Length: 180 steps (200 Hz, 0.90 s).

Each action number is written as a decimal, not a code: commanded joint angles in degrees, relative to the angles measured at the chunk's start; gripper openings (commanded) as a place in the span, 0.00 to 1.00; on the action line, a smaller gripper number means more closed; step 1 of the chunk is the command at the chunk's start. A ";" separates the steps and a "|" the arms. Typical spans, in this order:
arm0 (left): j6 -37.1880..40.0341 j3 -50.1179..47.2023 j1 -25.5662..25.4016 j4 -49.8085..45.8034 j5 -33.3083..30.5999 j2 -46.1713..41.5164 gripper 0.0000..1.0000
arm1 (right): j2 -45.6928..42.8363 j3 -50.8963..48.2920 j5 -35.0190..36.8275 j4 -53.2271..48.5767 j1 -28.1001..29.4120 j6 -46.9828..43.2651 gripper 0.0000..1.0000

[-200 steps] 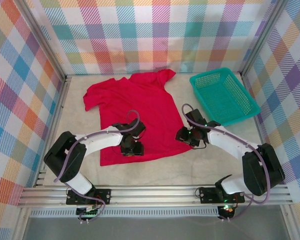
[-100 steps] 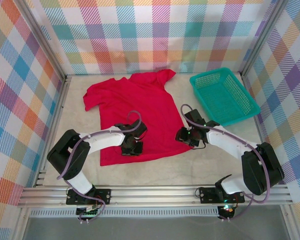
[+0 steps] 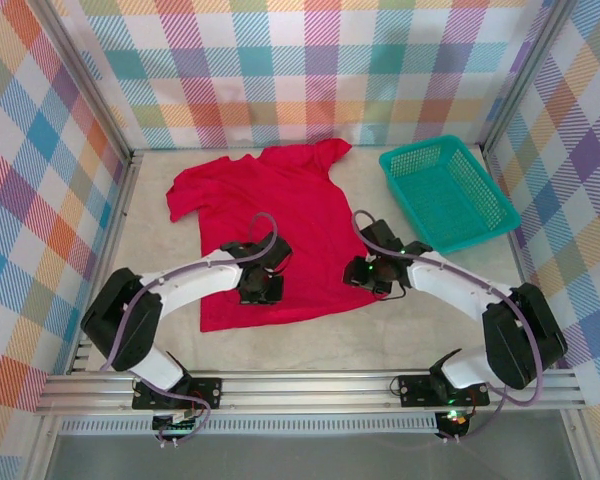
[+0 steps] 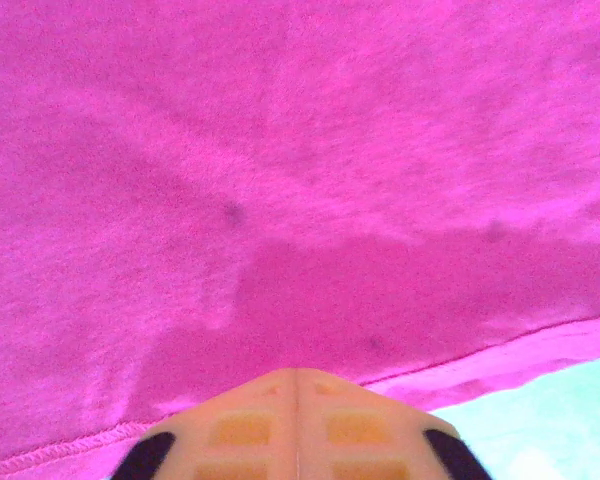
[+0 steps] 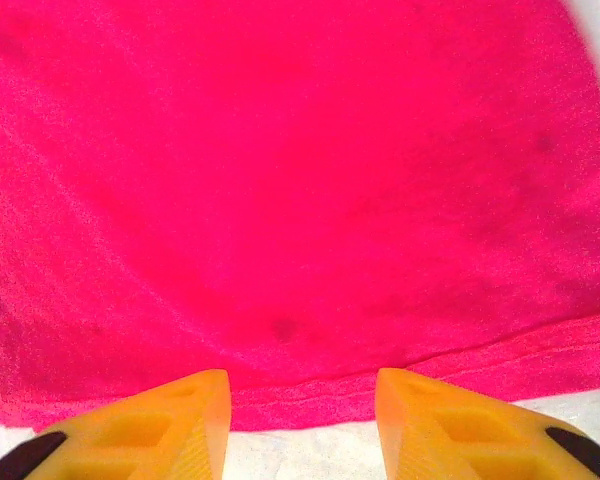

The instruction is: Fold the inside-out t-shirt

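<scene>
Next, I open the shut fingers of my left gripper, as the T-shirt's hem lies flat under them, and pinch the hem closer to my right gripper (image 3: pixel 292 319).
The inside-out t-shirt (image 3: pixel 270 200), bright red, lies spread flat on the pale table with its neck toward the back wall. My left gripper (image 3: pixel 260 290) rests on its lower part. In the left wrist view the gripper (image 4: pixel 297 372) is shut, tips together right at the bottom hem, above the red cloth (image 4: pixel 280 150), holding nothing. My right gripper (image 3: pixel 365 275) sits at the shirt's lower right corner. In the right wrist view it (image 5: pixel 302 385) stands open, its fingers (image 5: pixel 190 420) straddling the hem of the shirt (image 5: pixel 280 150), nothing between them.
A teal mesh basket (image 3: pixel 445 195) stands at the back right, close to the right arm. Plaid walls enclose the table on three sides. Bare table (image 3: pixel 310 345) shows between the shirt's hem and the arm bases.
The left gripper has closed at the hem and shifted slightly toward the back. The right gripper has slid a little left onto the shirt's corner and stays open.
</scene>
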 commanded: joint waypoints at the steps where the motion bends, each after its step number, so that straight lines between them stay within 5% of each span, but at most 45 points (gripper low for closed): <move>1: -0.08 0.01 -1.34 0.31 1.18 -3.02 0.39 | 1.23 0.20 1.45 -1.37 1.38 0.60 0.44; 17: -0.28 -0.65 -2.42 1.96 2.85 -2.91 0.54 | 1.19 -0.82 2.75 -1.09 1.38 1.14 0.44; 67: -1.55 2.08 -7.01 1.88 0.39 3.94 0.54 | 1.94 -0.45 3.19 -1.00 1.38 0.81 0.45; 117: -2.07 3.91 -7.62 0.94 -2.88 9.36 0.38 | 3.03 -0.37 3.01 -0.85 1.38 0.46 0.45; 180: -2.62 4.78 -7.62 -1.39 -5.11 9.13 0.06 | 2.85 0.30 2.92 -1.17 1.34 0.02 0.44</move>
